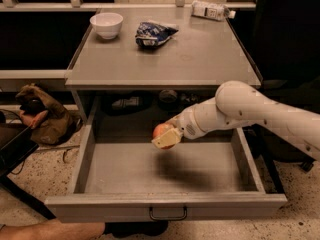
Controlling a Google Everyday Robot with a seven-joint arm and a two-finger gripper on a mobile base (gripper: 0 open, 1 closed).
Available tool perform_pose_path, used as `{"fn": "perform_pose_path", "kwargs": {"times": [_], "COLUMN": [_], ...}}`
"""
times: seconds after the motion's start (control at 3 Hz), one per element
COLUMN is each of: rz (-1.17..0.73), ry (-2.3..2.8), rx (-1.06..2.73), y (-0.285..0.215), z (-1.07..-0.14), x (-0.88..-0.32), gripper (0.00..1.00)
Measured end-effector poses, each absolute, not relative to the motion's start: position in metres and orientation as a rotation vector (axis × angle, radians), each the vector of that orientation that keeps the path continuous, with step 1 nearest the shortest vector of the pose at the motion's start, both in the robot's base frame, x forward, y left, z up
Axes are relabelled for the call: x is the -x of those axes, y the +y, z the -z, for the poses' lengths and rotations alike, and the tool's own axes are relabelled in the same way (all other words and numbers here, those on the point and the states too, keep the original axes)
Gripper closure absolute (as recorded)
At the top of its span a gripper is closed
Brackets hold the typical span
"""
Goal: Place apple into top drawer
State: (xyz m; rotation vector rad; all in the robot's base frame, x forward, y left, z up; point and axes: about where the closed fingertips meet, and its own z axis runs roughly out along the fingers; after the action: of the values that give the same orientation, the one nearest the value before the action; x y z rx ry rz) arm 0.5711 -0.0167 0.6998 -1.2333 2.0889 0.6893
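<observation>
My gripper needs to let go of the apple on the middle of the drawer's bottom (pixel 171 152), by the back edge of the dark shadow. The apple is held a little above the drawer floor.
The top drawer (pixel 165 206) is pulled fully open under the grey table; its dark wire handle (pixel 167 214) is at the centre of the front panel. My gripper (pixel 166 136) reaches in from the right over the drawer's back half. It is shut on the orange-red apple (pixel 161 131), held a little above the drawer floor. A dark shadow lies on the floor below it.
On the table top (pixel 200 59) stand a white bowl (pixel 106 24), a dark blue snack bag (pixel 154 33) and a lying bottle (pixel 212 10). A brown bag (pixel 42 115) sits on the floor at left. A lower leg (pixel 55 230) shows at the bottom edge.
</observation>
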Motion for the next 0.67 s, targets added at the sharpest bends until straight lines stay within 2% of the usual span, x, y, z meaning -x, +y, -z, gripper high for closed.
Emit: {"fn": "perform_pose_path", "kwargs": {"times": [0.33, 0.67], "rz": [-0.697, -0.612], "ry": [2.142, 2.156], "rx": [1.083, 1.005], "y": [-0.038, -0.044], "z": [-0.654, -0.631], "x": [-0.567, -0.565], "gripper": [1.00, 1.00]}}
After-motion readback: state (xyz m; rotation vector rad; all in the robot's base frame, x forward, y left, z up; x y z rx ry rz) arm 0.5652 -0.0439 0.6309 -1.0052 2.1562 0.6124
